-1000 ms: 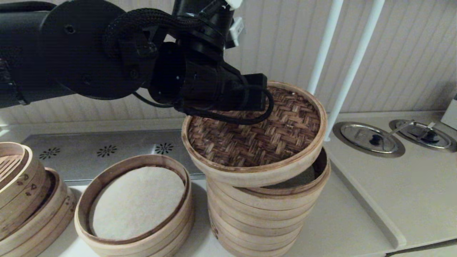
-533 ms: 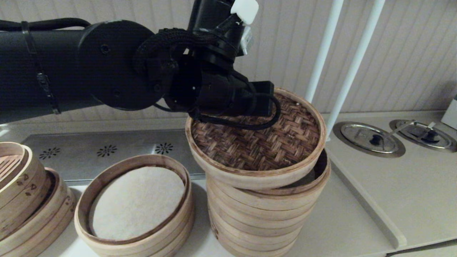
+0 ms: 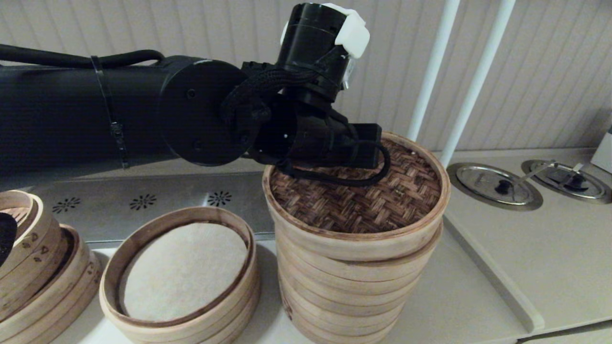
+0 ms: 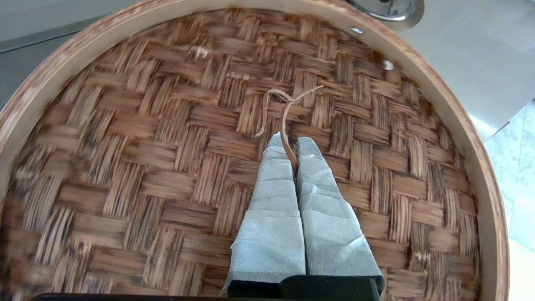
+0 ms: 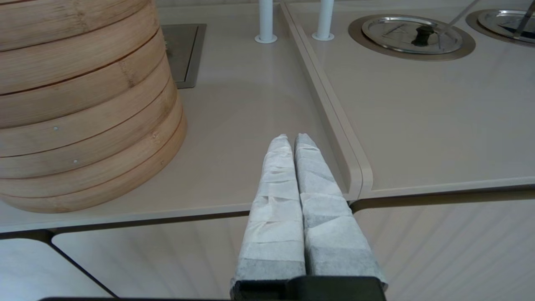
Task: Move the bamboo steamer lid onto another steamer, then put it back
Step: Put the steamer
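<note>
The robot's left gripper needs to lower the bamboo steamer lid before releasing it, as it isn't yet sitting flush on top of the tall steamer stack [image 3: 365,194].
The bamboo steamer lid [image 3: 363,205], pale hoop rim and dark woven face, is held about level over the top of the tall steamer stack [image 3: 344,291], not yet sitting flush, hiding its mesh liner. My left gripper [image 4: 291,142] is shut over the lid's middle, pinching the thin bamboo loop handle [image 4: 285,113] between its taped fingers. In the head view the black wrist hides those fingers. The lid [image 4: 167,167] fills the left wrist view. My right gripper [image 5: 291,140] hangs shut and empty at the counter's front edge, to the right of the stack [image 5: 83,104].
A low steamer with a white cloth liner [image 3: 181,272] stands left of the stack. Tilted trays [image 3: 33,258] lean at the far left. Two white poles [image 3: 430,71] rise behind the stack. Round metal covers [image 3: 495,185] sit in the raised counter on the right.
The lid went from tilted and hanging over the stack's left side to being held about level over its top, not yet flush. My left arm shifted right and down with it.
</note>
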{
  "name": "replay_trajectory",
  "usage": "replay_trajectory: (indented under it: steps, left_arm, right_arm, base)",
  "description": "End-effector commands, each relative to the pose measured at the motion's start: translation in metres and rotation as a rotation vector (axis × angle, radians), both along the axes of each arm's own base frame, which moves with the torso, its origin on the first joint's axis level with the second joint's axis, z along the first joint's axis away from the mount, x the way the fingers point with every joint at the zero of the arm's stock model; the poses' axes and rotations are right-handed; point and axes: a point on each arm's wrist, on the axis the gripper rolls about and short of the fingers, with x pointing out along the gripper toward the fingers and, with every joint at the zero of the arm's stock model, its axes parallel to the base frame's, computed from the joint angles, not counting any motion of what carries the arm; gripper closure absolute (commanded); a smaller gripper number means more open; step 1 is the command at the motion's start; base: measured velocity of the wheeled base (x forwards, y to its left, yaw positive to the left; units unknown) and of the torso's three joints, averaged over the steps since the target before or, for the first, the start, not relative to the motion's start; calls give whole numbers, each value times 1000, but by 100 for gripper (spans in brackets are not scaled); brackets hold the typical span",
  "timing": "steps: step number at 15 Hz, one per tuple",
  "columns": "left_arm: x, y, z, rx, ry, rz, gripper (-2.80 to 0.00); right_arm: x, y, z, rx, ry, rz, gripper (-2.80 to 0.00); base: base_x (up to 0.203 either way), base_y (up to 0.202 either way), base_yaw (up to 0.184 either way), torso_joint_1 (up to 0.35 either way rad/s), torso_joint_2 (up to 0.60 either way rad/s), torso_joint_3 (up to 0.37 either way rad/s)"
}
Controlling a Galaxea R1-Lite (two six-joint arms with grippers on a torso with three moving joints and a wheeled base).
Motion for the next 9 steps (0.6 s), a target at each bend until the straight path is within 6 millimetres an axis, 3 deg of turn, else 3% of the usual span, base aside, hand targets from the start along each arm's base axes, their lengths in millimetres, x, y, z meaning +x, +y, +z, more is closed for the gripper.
replay_trajectory:
  steps: [1,9]
  left_arm:
    - [1,-2,-3,6,7,2,0]
    - [2,-10,-13,35,12,-13,0]
  right_arm:
    - [0,0,0,0,2,1,0]
    - [0,0,0,0,2,1,0]
  base:
    - [0,0,0,0,0,0]
    - [0,0,0,0,0,0]
